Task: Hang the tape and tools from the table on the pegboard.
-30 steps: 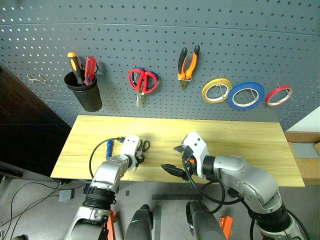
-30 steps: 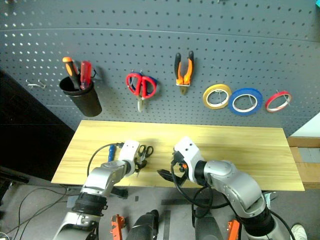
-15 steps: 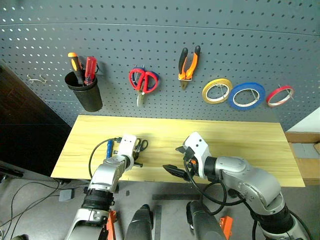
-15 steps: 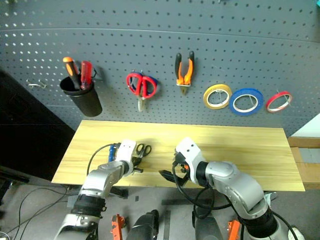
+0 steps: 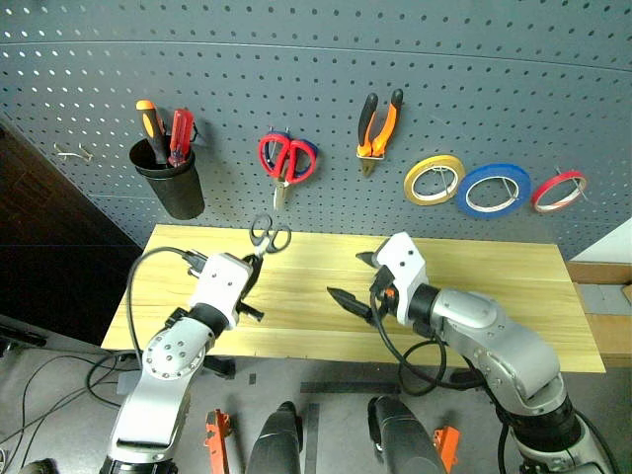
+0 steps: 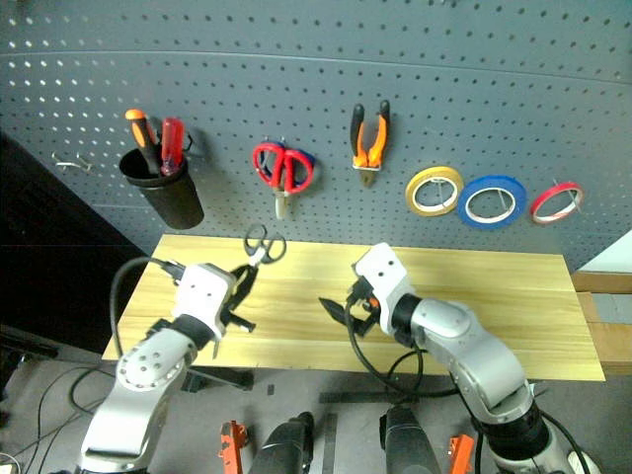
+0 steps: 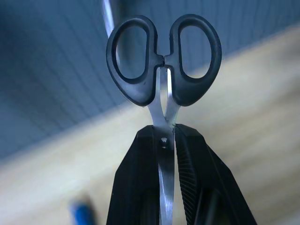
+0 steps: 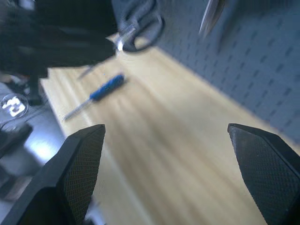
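Next, my left gripper releases the small black-handled scissors on the pegboard (image 5: 277,176), in front of the hanging red-handled scissors.
My left gripper (image 5: 251,275) is shut on the blades of the small black-handled scissors (image 5: 268,235), held above the table (image 5: 494,281) with the handles toward the pegboard (image 5: 296,59). In the left wrist view the scissors (image 7: 164,61) stick up from between the fingers (image 7: 136,187). My right gripper (image 5: 353,278) hovers open over the middle of the table, holding nothing. The blue-handled screwdriver (image 8: 105,88) lies on the table near the left arm. The blue tape (image 5: 493,190) and the orange-and-black pliers (image 5: 378,128) hang on the pegboard.
A black cup (image 5: 168,183) on the pegboard holds an orange and a red screwdriver. Red-handled scissors (image 5: 286,158), a yellow roll (image 5: 433,179) and a thin red roll (image 5: 558,190) also hang there. A bare wire hook (image 5: 71,155) sits at the far left.
My left gripper closed on the black-handled scissors and lifted them off the table toward the pegboard. The right gripper rose a little, still open.
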Controlling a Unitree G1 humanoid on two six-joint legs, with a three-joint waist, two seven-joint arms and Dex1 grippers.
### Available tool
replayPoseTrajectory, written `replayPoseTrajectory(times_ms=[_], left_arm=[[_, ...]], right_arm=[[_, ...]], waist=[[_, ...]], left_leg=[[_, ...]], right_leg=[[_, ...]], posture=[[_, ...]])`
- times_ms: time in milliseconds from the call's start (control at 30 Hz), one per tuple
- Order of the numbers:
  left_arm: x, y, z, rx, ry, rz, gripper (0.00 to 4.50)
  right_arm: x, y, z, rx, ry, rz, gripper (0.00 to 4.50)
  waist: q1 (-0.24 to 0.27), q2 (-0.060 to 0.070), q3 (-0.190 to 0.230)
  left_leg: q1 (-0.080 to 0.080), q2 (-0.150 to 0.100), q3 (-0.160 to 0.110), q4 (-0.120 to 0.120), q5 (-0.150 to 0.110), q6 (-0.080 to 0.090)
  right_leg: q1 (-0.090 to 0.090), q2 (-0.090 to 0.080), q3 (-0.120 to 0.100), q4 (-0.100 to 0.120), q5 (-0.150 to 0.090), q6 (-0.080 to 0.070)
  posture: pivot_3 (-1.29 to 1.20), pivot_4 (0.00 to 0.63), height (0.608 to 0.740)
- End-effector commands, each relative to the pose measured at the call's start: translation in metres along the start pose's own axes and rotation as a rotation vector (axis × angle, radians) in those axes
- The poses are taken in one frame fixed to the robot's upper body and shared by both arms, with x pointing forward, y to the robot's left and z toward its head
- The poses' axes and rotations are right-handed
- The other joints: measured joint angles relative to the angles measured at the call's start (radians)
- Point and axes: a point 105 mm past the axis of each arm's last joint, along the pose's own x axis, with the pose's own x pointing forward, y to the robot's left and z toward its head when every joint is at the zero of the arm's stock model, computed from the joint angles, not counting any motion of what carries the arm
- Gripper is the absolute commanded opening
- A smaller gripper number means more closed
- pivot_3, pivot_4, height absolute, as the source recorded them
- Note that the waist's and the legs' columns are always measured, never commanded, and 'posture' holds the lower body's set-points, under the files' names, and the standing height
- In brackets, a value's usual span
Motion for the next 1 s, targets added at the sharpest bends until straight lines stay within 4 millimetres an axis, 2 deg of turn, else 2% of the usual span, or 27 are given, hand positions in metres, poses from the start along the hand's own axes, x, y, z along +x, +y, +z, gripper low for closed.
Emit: replayPoseTrajectory(times_ms=[33,100,267,533,800,1000], left_arm=[[-0.003,0.012,0.050,0.113,-0.212,0.057,0.24],[0.000,0.016,0.059,0.110,-0.248,0.074,0.24],[0.018,0.017,0.068,0.100,-0.285,0.042,0.24],[0.040,0.028,0.062,0.123,-0.268,0.031,0.24],[0.048,0.031,0.059,0.097,-0.262,0.047,0.24],[0.050,0.029,0.054,0.079,-0.245,0.044,0.24]], right_arm=[[-0.003,-0.006,0.017,-0.010,-0.071,0.002,4.50],[-0.002,-0.011,0.018,-0.013,-0.072,-0.016,4.50],[0.000,-0.017,0.019,-0.019,-0.074,-0.040,4.50],[0.000,-0.017,0.027,-0.040,-0.087,-0.028,4.50],[0.002,-0.014,0.062,-0.053,-0.217,-0.004,4.50],[0.004,-0.015,0.074,-0.058,-0.261,-0.008,4.50]], waist=[[0.001,0.000,0.000],[0.002,0.000,0.000],[0.001,0.000,0.000],[-0.003,0.000,0.000],[-0.004,0.000,0.000],[-0.004,0.000,0.000]], left_leg=[[0.000,0.000,0.000,0.000,0.000,0.000],[0.000,0.000,0.000,0.000,0.000,0.000],[0.000,0.000,0.000,0.000,0.000,0.000],[0.000,0.000,0.000,0.000,0.000,0.000],[0.000,0.000,-0.001,0.001,0.000,0.000],[0.000,0.000,-0.001,0.001,0.000,0.000]], right_leg=[[0.000,0.000,0.000,0.000,0.000,0.000],[0.000,0.000,0.000,0.000,0.000,0.000],[0.000,0.000,0.000,0.000,0.001,-0.001],[0.000,0.001,-0.001,0.002,0.001,-0.002],[0.000,0.001,-0.001,0.003,0.001,-0.002],[0.000,0.001,-0.001,0.003,0.003,-0.004]], posture=[[-0.12,0.263,0.740],[-0.12,0.263,0.740],[-0.12,0.264,0.740],[-0.13,0.268,0.740],[-0.14,0.268,0.740],[-0.14,0.268,0.740]])
